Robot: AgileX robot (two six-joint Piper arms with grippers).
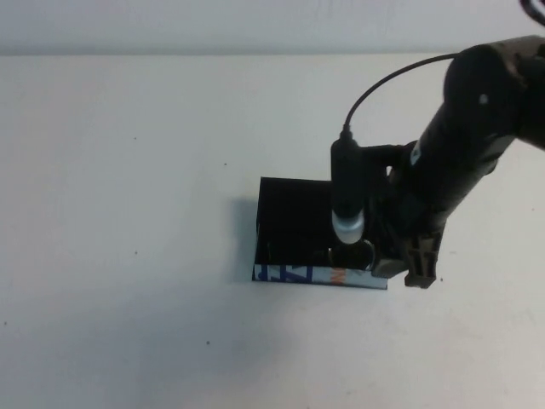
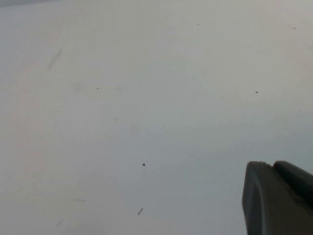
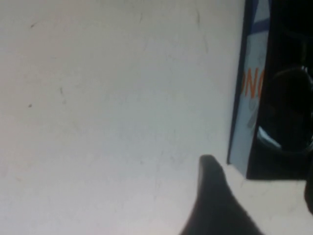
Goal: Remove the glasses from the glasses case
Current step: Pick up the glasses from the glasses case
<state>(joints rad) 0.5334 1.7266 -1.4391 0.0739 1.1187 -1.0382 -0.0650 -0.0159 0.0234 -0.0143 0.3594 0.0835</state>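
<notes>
The glasses' bridge (image 1: pixel 329 254) (image 3: pixel 300 67) sits between the lenses, inside the open black case. My right gripper will move there next and close on it.
The glasses case (image 1: pixel 289 223) is a low black box lying open on the table, its white strip with blue letters and an orange mark (image 1: pixel 298 274) facing the near side. The glasses (image 1: pixel 365 253) lie inside at the case's right end; only a lens rim shows. In the right wrist view the case (image 3: pixel 247 103) and a dark lens (image 3: pixel 289 110) show. My right gripper (image 1: pixel 421 266) hangs at the case's near right corner, open and empty (image 3: pixel 261 196). My left gripper (image 2: pixel 276 196) is out of the high view, shut, over bare table.
The white table (image 1: pixel 128 213) spreads to the left of and in front of the case. The right arm's wrist camera and its cable (image 1: pixel 347 192) hang over the case's right half. The table's far edge runs along the top of the high view.
</notes>
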